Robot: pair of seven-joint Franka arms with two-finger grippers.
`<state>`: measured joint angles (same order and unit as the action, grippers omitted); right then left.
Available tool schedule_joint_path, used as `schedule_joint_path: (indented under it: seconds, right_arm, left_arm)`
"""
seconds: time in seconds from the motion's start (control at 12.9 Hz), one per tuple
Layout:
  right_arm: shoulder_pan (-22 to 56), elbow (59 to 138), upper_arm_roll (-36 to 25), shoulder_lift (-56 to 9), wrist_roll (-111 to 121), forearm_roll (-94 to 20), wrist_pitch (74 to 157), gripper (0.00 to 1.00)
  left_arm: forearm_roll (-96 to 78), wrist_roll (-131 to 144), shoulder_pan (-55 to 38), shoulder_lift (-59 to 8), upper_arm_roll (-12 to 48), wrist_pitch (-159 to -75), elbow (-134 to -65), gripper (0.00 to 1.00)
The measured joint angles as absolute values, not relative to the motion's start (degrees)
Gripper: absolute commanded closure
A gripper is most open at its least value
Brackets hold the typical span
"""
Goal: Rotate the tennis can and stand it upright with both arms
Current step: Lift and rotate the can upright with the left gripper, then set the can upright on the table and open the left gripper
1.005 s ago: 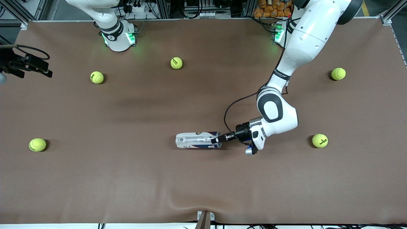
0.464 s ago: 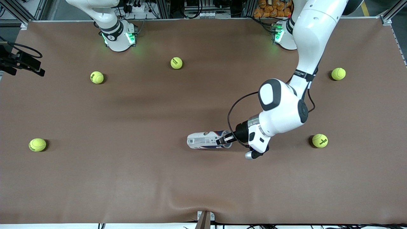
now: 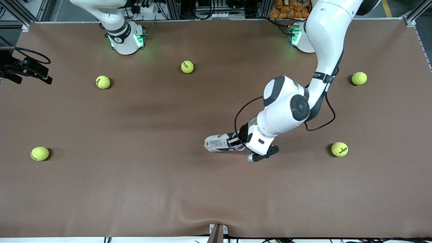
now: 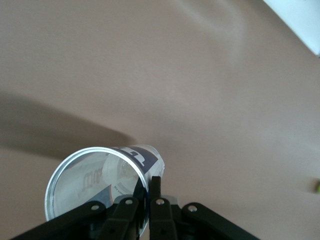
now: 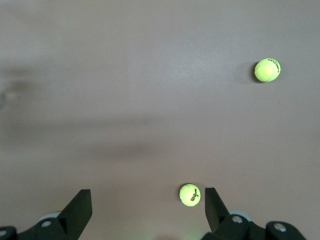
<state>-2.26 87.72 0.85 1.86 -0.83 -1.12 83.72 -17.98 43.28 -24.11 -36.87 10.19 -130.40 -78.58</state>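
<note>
The tennis can will stand upright on the bare brown cloth (image 3: 212,136) on its closed end once my left gripper releases it.
The tennis can (image 3: 217,143) is a clear tube with a white and dark-blue label, near the middle of the brown table (image 3: 135,189). It tilts, its closed end down on the cloth and its open silvery-rimmed end raised toward the left arm's end. My left gripper (image 3: 233,140) is shut on that rim. In the left wrist view the tennis can (image 4: 100,180) shows its open mouth, and the left gripper (image 4: 148,182) pinches the wall with one finger inside and one outside. My right gripper (image 3: 33,71) waits high over the right arm's end of the table; the right wrist view shows the right gripper (image 5: 147,197) open and empty.
Several yellow-green tennis balls lie scattered: one ball (image 3: 187,66) near the bases, a second ball (image 3: 339,149) toward the left arm's end of the can, a third ball (image 3: 39,153) at the right arm's end. A fold in the cloth (image 3: 189,214) rises by the front edge.
The left arm has swung its wrist up and over, raising the can's rim end and dragging the can a little toward the left arm's end. The right gripper has barely shifted.
</note>
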Motion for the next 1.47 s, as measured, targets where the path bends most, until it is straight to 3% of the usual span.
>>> schedule_joint_path:
  seconds: [0.31, 0.77, 1.16, 1.47]
  right_arm:
    - [-2.26, 87.73, 0.84, 1.85, -0.83, -1.13, 85.25, 0.0]
    - [-2.3, 87.98, 0.63, 1.61, -0.88, -1.13, 84.92, 0.0]
    - [-2.17, 88.03, 0.13, 1.46, -0.89, -1.09, 84.92, 0.0]
    - [1.85, 88.0, -5.48, 1.47, -0.88, -1.06, 84.92, 0.0]
  left_arm:
    - [-9.12, 45.81, -25.54, -35.95, 10.1, -123.65, -76.15, 1.0]
    - [1.14, 47.59, -33.31, -35.95, 9.52, -121.02, -75.8, 1.0]
    - [3.38, 47.82, -46.94, -36.14, -0.38, -121.01, -75.37, 1.0]
    - [7.53, 47.85, -55.13, -38.29, -6.43, -123.66, -75.33, 1.0]
